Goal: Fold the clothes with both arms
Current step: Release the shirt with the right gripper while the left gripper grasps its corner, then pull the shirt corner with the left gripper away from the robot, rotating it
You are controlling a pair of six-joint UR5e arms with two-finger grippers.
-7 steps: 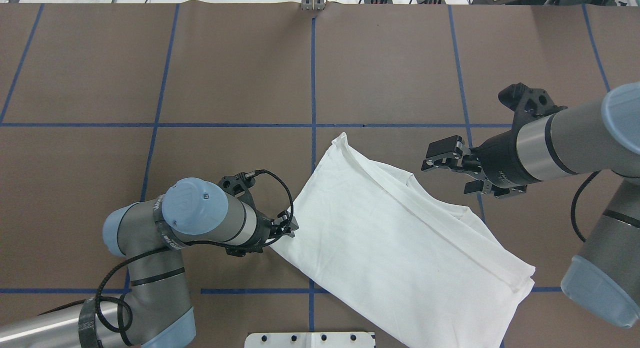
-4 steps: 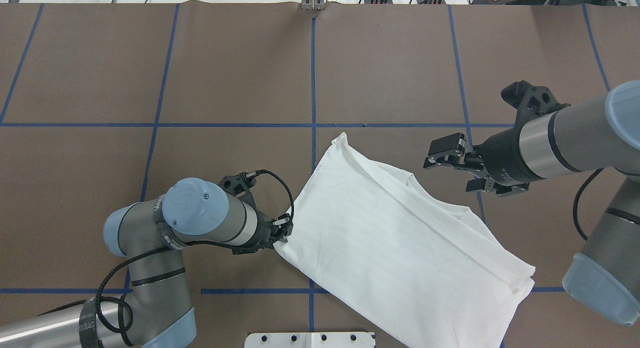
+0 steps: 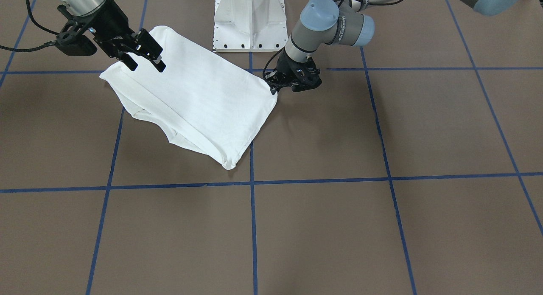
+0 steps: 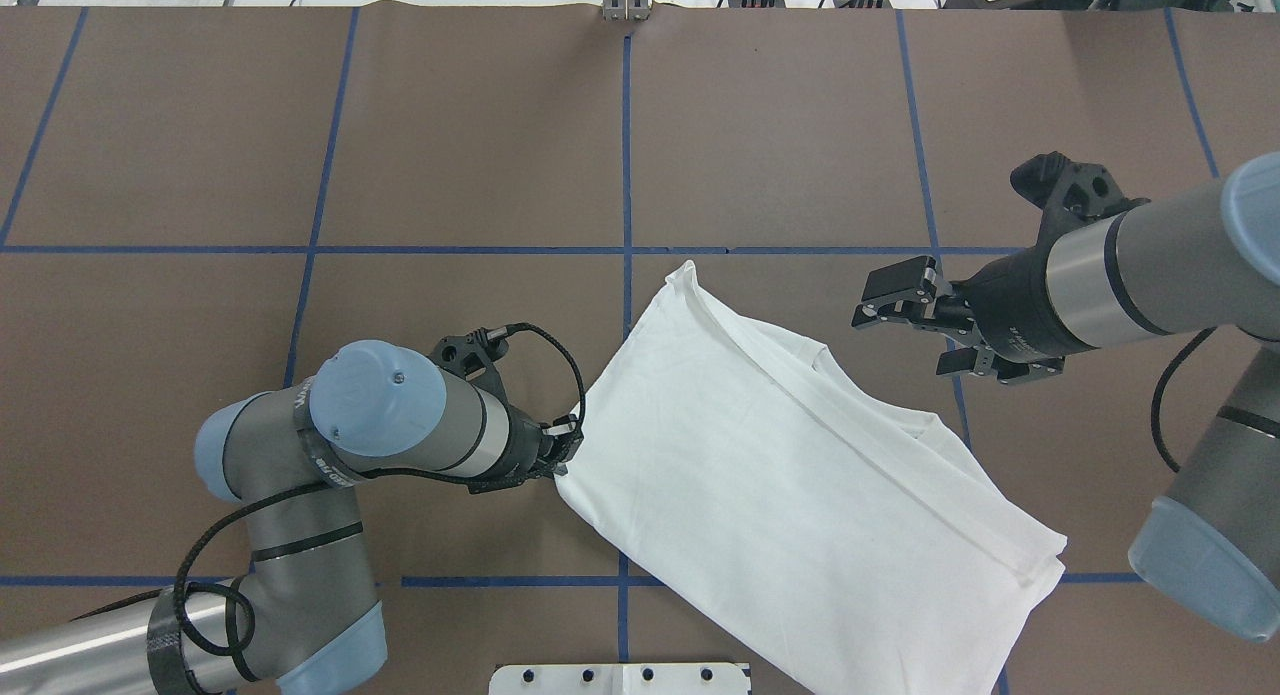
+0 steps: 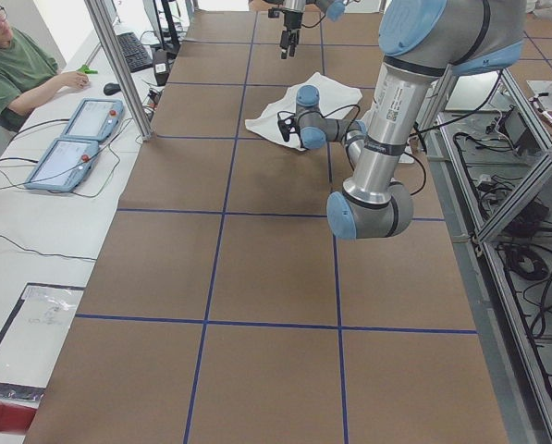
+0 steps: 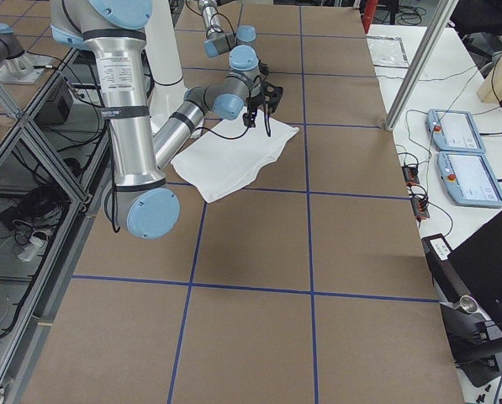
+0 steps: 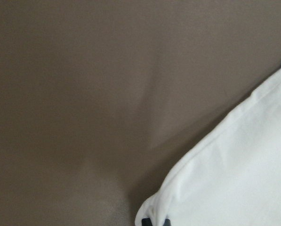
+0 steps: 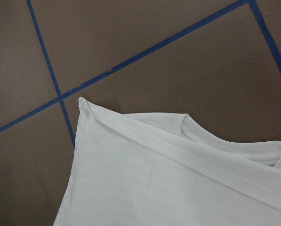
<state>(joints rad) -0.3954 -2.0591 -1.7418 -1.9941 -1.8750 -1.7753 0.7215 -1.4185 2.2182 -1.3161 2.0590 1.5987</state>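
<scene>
Next, my left gripper releases the corner of the white shirt, still low over the table, on the brown table [image 3: 315, 226] beyond the crosswise blue tape line.
The white shirt [image 4: 800, 495] lies folded and slanted on the brown table, also seen in the front view [image 3: 199, 99] and in the right wrist view [image 8: 168, 183]. My left gripper [image 4: 562, 453] sits low at the shirt's left corner, shut on that corner [image 3: 275, 88]. In the left wrist view the white cloth [image 7: 234, 179] ends at the dark fingertips at the bottom edge. My right gripper [image 4: 915, 327] hovers open just beyond the shirt's far right edge, with nothing in it, and is also visible in the front view [image 3: 146, 61]. Printed text shows on my arms.
The robot's white pedestal base [image 3: 250, 19] stands at the near table edge behind the shirt. Blue tape lines [image 4: 626, 155] grid the brown table. A seated person [image 5: 17, 74] and control tablets [image 5: 81, 134] are at a side desk.
My left arm has drawn slightly left and its gripper has shut on the shirt's corner, nudging that corner. My right gripper has drifted a little to the right, still open.
</scene>
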